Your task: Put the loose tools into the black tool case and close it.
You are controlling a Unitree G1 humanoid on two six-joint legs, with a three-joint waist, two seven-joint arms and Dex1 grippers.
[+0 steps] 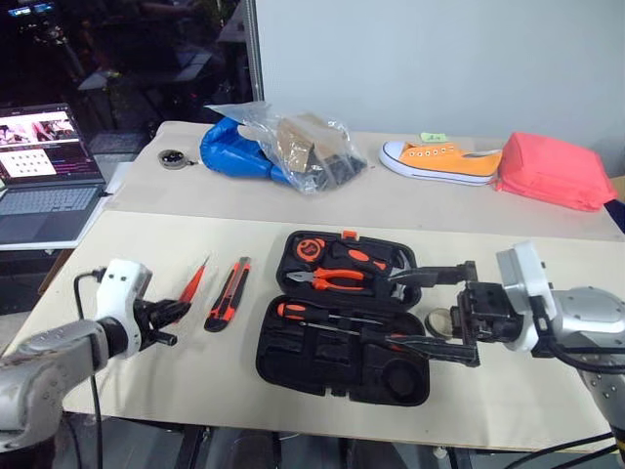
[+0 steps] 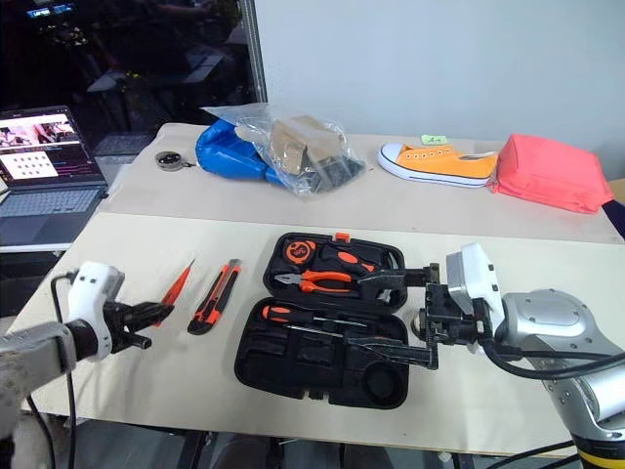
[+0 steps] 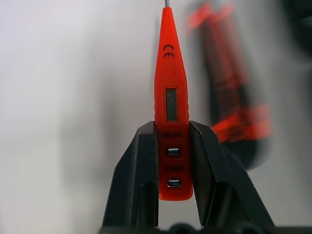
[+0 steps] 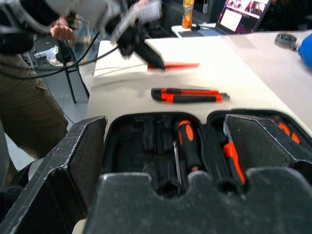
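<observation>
The slim red screwdriver, now near the table's edge, will be released by my left gripper in the black tool case's near half [image 1: 312, 337], beside the orange-and-black screwdriver.
My left gripper [image 1: 172, 314] is shut on the handle end of a slim red voltage tester [image 3: 170, 92], near the table's left edge; its thin tip points away from me. Just to its right, an orange-and-black utility knife [image 1: 228, 293] lies flat on the table. The black tool case [image 1: 293, 366] lies open in the middle. It holds orange-handled pliers [image 1: 337, 279] in the far half and an orange-and-black screwdriver [image 1: 298, 312] in the near half. My right gripper [image 1: 430, 311] stands open and empty at the case's right side, pointing left over it.
An open laptop [image 1: 44, 176] sits off the table's left edge. At the back lie a clear plastic bag [image 1: 293, 145] over a blue bundle, an orange shoe [image 1: 444, 159] and a pink pouch [image 1: 555, 169]. A person [image 4: 29, 97] stands beyond the table's left end.
</observation>
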